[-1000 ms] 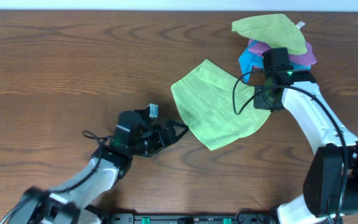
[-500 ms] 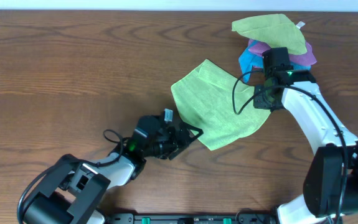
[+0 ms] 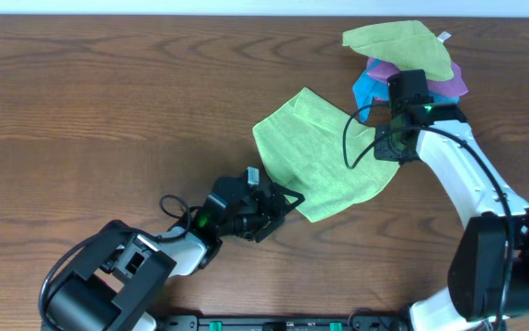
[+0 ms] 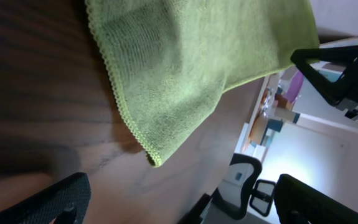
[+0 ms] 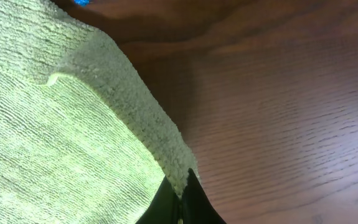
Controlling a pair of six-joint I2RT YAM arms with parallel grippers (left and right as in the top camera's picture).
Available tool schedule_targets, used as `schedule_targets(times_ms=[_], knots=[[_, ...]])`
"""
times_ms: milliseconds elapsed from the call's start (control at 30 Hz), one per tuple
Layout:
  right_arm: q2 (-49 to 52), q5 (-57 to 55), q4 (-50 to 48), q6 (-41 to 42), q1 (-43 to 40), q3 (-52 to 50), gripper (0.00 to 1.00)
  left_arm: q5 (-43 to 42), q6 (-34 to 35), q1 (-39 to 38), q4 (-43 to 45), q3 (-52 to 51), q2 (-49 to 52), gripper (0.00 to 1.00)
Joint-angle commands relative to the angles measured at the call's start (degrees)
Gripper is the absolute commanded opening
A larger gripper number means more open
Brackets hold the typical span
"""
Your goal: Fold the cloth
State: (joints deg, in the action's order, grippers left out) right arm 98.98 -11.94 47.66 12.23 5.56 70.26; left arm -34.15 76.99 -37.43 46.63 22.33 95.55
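Observation:
Next, I close my left gripper on the near corner (image 3: 313,219) (image 4: 154,158) of the lime-green cloth, because my right gripper already holds another corner for the lift.
The lime-green cloth (image 3: 315,161) lies spread flat on the wooden table, tilted like a diamond. My right gripper (image 3: 395,145) is at the cloth's right corner, its fingers shut on the cloth's edge (image 5: 166,152); the right wrist view shows the thick terry edge pinched between the fingertips (image 5: 180,202). My left gripper (image 3: 287,200) is open and empty, low on the table just before the cloth's near corner (image 4: 155,160). In the left wrist view its two fingers frame that corner from either side without touching it.
A pile of other cloths sits at the back right: a second green cloth (image 3: 400,48) on top of a purple one (image 3: 448,85) and a bright blue one (image 3: 370,87). The right arm (image 3: 466,184) reaches across the table's right side.
My left gripper has slid right along the table toward the cloth's near corner and now sits just short of it. The right gripper and the cloth have not moved.

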Motion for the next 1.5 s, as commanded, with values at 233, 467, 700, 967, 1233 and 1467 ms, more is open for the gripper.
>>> schedule_targets(times_ms=[233, 467, 700, 967, 1233, 1467], knots=[[0.4, 0.3, -0.2, 1.0, -0.2, -0.4, 0.02, 6.1, 3.6, -3.5, 0.4, 1.2, 0.8, 0.95], [0.4, 1.6, -0.2, 1.1, -0.2, -0.4, 0.01, 8.2, 4.3, -5.0, 0.4, 4.2, 3.3, 0.96], [0.4, 1.9, -0.2, 1.1, -0.2, -0.4, 0.01, 5.5, 4.2, -5.0, 0.5, 9.4, 8.2, 0.96], [0.4, 1.9, -0.3, 1.1, -0.2, -0.4, 0.01, 4.5, 6.1, -6.1, 1.0, 11.0, 10.3, 0.96], [0.4, 1.9, -0.4, 1.0, -0.2, -0.4, 0.02, -1.2, 5.4, -6.4, 1.6, 11.0, 10.3, 0.95], [0.4, 1.9, -0.6, 1.0, -0.2, -0.4, 0.01, -2.2, 4.3, -6.0, 1.6, 11.0, 10.3, 0.96]])
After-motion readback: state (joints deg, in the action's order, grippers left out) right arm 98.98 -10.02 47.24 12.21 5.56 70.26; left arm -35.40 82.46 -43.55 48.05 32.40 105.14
